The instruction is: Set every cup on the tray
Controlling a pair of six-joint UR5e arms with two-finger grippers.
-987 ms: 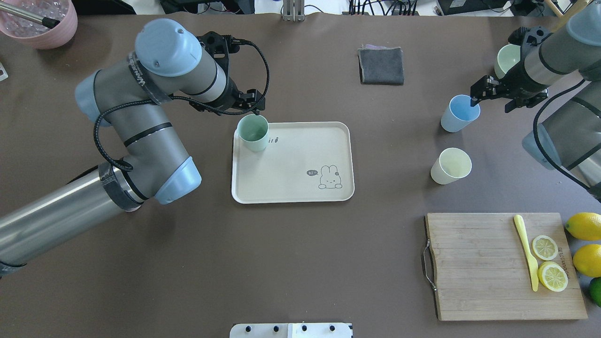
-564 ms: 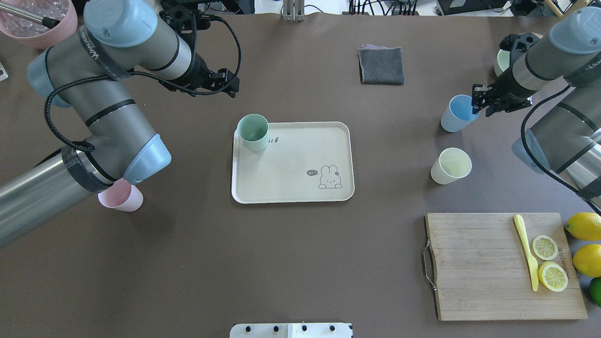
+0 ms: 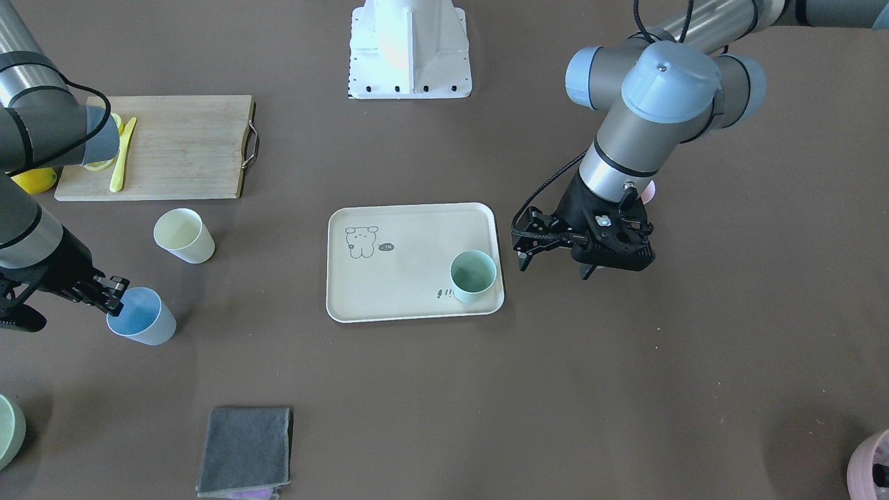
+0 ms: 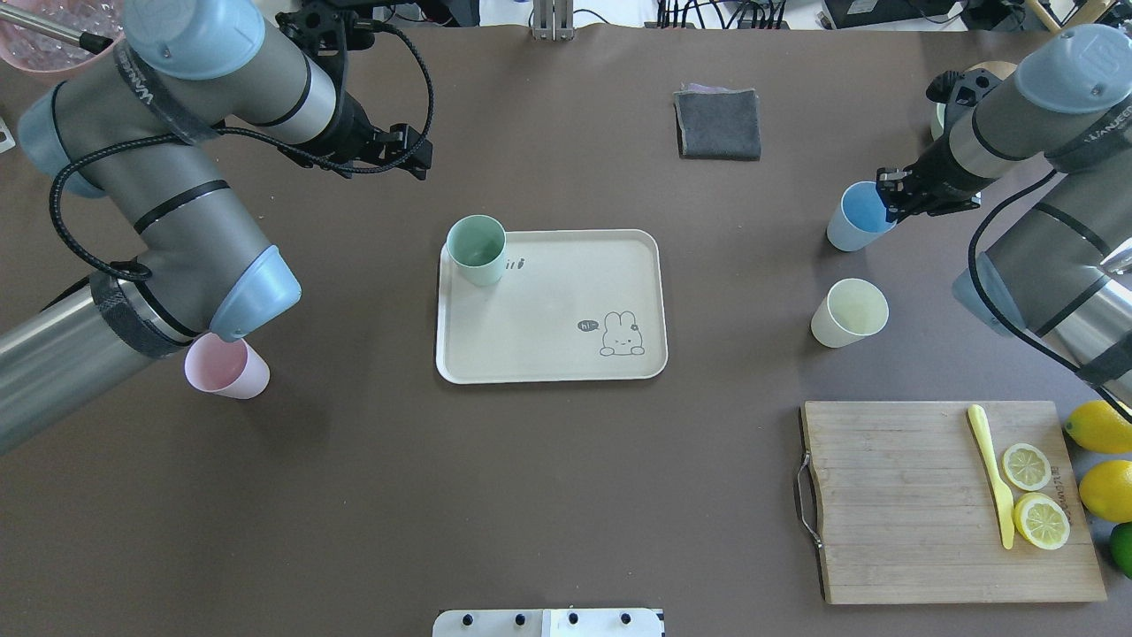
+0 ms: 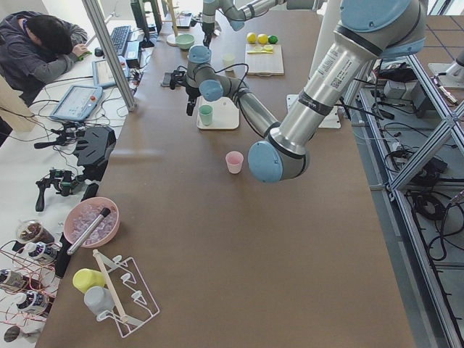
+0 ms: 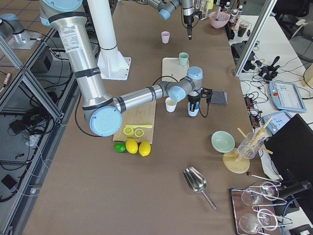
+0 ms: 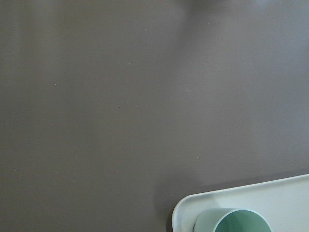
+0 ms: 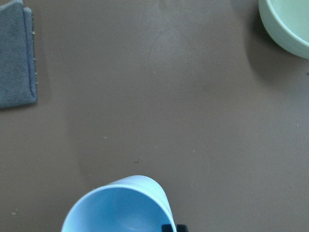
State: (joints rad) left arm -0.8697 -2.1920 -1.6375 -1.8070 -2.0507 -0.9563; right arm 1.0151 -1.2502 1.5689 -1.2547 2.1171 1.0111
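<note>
Next, I release the light blue cup from my right gripper, which is shut on its rim now, on the cream tray, between the rabbit drawing and the tray's far edge (image 3: pixel 378 291).
The mint green cup (image 4: pixel 477 250) stands upright in the far left corner of the cream tray (image 4: pixel 548 354). My left gripper (image 4: pixel 385 168) is open and empty, above the table behind and to the left of the tray. The pink cup (image 4: pixel 228 369) stands on the table by my left arm's elbow. My right gripper (image 4: pixel 887 199) is shut on the rim of the light blue cup (image 4: pixel 856 217), which also shows in the right wrist view (image 8: pixel 118 208). The pale yellow cup (image 4: pixel 849 312) stands on the table just nearer than the blue one.
A wooden cutting board (image 4: pixel 902 504) with a yellow knife and lemon slices lies at the near right, lemons (image 4: pixel 1101 425) beside it. A folded grey cloth (image 4: pixel 718 124) lies at the far middle. A green bowl (image 8: pixel 289 24) sits behind my right gripper.
My left gripper has drawn away from the mint cup on the tray, back and to the left, uncovering the pink cup. My right gripper has shut on the blue cup's rim.
</note>
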